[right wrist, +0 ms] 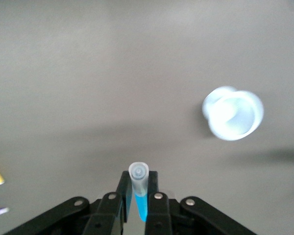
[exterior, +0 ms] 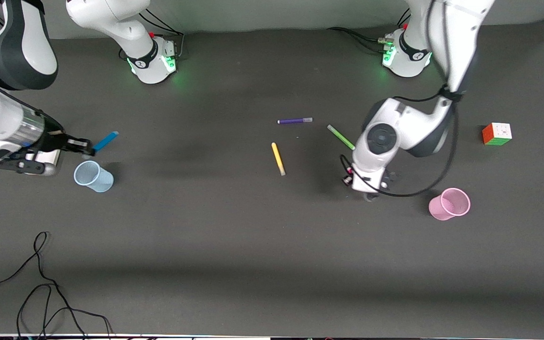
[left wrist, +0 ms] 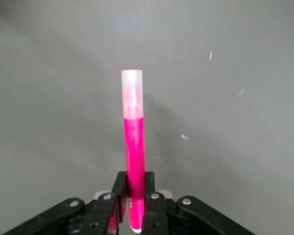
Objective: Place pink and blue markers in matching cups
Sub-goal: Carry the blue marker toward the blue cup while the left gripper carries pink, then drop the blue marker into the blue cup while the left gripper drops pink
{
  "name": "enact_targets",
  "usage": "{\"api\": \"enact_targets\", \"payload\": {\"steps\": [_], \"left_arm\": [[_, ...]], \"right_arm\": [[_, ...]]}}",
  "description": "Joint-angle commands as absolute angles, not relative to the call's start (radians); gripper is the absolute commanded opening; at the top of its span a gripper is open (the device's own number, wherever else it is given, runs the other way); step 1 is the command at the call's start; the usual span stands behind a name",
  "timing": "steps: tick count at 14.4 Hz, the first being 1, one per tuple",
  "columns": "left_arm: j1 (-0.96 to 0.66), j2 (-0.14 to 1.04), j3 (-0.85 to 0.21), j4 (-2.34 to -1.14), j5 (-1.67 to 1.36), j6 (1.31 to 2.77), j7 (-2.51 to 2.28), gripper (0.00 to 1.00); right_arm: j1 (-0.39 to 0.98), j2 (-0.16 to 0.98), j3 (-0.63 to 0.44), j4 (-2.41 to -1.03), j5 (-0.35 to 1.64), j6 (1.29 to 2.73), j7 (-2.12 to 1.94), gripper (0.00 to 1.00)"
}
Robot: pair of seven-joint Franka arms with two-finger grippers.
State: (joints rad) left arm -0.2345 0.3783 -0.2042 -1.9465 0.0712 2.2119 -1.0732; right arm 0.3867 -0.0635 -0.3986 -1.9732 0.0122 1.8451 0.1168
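Note:
The robot's left gripper needs to let go of the magenta-pink marker inside the light pink cup (exterior: 450, 200), so that it is left leaning on the cup's rim.
My right gripper (exterior: 87, 147) is shut on the sky-blue marker (exterior: 106, 140), which sticks out of it over the table beside the pale blue cup (exterior: 93, 176). In the right wrist view the fingers (right wrist: 156, 185) clamp the marker (right wrist: 139, 188), and the blue cup (right wrist: 232, 113) stands apart from it. My left gripper (exterior: 370, 194) hangs over bare table beside the light pink cup (exterior: 449, 204). In the left wrist view it (left wrist: 134, 183) is shut on the magenta-pink marker (left wrist: 134, 142), whose pale tip points away from the hand. The left hand hides this marker in the front view.
A purple marker (exterior: 294, 121), a green marker (exterior: 341, 137) and a yellow marker (exterior: 278, 159) lie mid-table. A colour cube (exterior: 497, 134) sits toward the left arm's end. A loose black cable (exterior: 40, 283) lies near the front camera's edge.

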Motion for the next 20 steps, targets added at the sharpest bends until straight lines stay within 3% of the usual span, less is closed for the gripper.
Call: {"api": "enact_targets", "payload": {"steps": [1, 5, 8, 14, 20], "left_arm": [[-0.105, 0.302, -0.203, -1.834, -0.061, 1.957, -0.785, 0.02], [0.088, 0.305, -0.199, -1.666, -0.066, 1.619, -0.4, 0.0], [0.169, 0.343, -0.198, -1.565, 0.004, 1.467, -0.133, 0.0], [0.179, 0.51, -0.199, -1.467, 0.113, 1.411, -0.04, 0.0], [0.167, 0.696, -0.199, -1.309, 0.163, 1.344, -0.011, 0.0]], "right_arm": [[0.399, -0.138, -0.422, -2.057, -0.07, 1.946, -0.001, 0.0], [0.399, -0.218, -0.523, -2.213, -0.104, 2.124, -0.15, 0.0], [0.397, -0.222, -0.596, -2.265, -0.104, 2.236, -0.296, 0.0], [0.397, -0.204, -0.687, -2.42, -0.104, 2.501, -0.397, 0.0], [0.402, -0.107, -0.686, -2.433, -0.092, 2.635, -0.396, 0.0]]}}
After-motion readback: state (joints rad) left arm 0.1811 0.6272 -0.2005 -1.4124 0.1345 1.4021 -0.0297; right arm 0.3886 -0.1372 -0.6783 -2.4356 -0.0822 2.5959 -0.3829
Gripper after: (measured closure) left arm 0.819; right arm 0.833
